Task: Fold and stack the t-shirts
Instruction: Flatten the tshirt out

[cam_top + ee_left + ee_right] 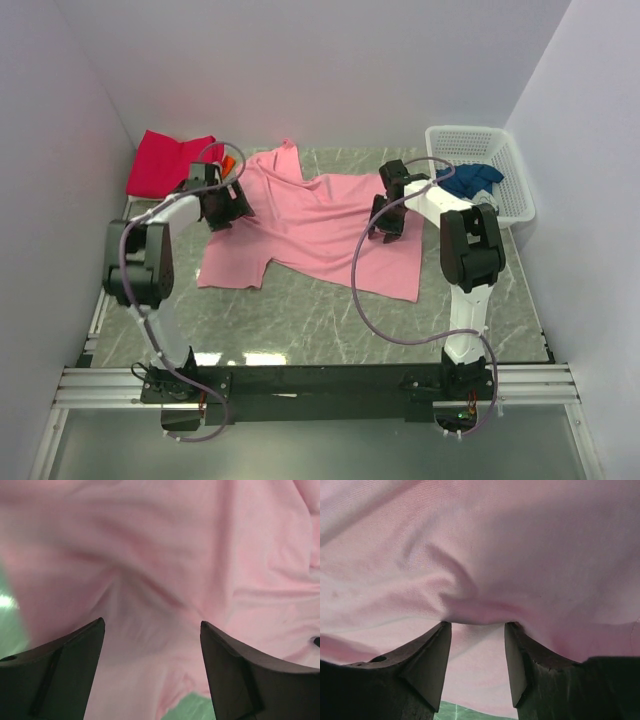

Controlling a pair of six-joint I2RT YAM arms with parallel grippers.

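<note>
Next, I close my left gripper on the near sleeve's corner (201, 284) of the light pink t-shirt, which is the corner nearest to the magenta-red t-shirt.
A light pink t-shirt (310, 225) lies spread and rumpled across the middle of the table. My left gripper (226, 208) hovers at its left sleeve area. In the left wrist view the left gripper (152, 621) stands wide open over the pink cloth (165, 555), with nothing between its fingers. My right gripper (386, 226) is low over the shirt's right side. In the right wrist view the right gripper (477, 625) is open, its fingertips pushed against a raised fold of pink cloth (485, 555). A magenta-red t-shirt (165, 162) lies at the back left, with an orange one (228, 162) peeking out beside it.
A white mesh basket (495, 148) stands at the back right with a dark blue shirt (470, 178) lying inside it. Green marbled table (330, 330) shows in front of the pink shirt. Walls close in on the left, back and right.
</note>
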